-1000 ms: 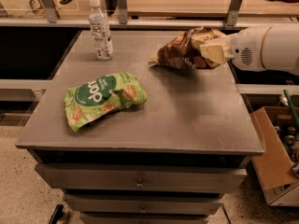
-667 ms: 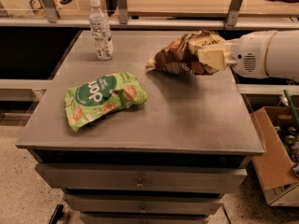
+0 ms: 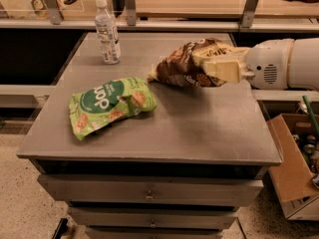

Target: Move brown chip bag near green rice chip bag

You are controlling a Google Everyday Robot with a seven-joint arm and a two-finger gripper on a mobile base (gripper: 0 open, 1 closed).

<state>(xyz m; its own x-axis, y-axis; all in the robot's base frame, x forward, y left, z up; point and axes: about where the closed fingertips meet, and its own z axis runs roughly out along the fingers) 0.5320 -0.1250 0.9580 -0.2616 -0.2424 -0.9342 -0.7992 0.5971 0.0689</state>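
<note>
Next, my gripper releases the brown chip bag on the grey table (image 3: pixel 177 90), against the near end of the green rice chip bag.
The brown chip bag (image 3: pixel 183 67), dark brown with a cream panel, is held just above the grey table top, right of middle, its left tip low near the surface. My gripper (image 3: pixel 212 66) comes in from the right on a white arm and is shut on the bag's right end. The green rice chip bag (image 3: pixel 109 104) lies flat on the table at the front left, a short gap left and in front of the brown bag's tip.
A clear water bottle (image 3: pixel 107 31) stands upright at the table's back left. The grey table (image 3: pixel 199 128) has drawers below its front edge. A cardboard box (image 3: pixel 294 168) with items sits on the floor at the right. A shelf rail runs behind the table.
My gripper has carried the brown chip bag leftward and a little forward, closer to the green bag. The green bag and the bottle have not moved.
</note>
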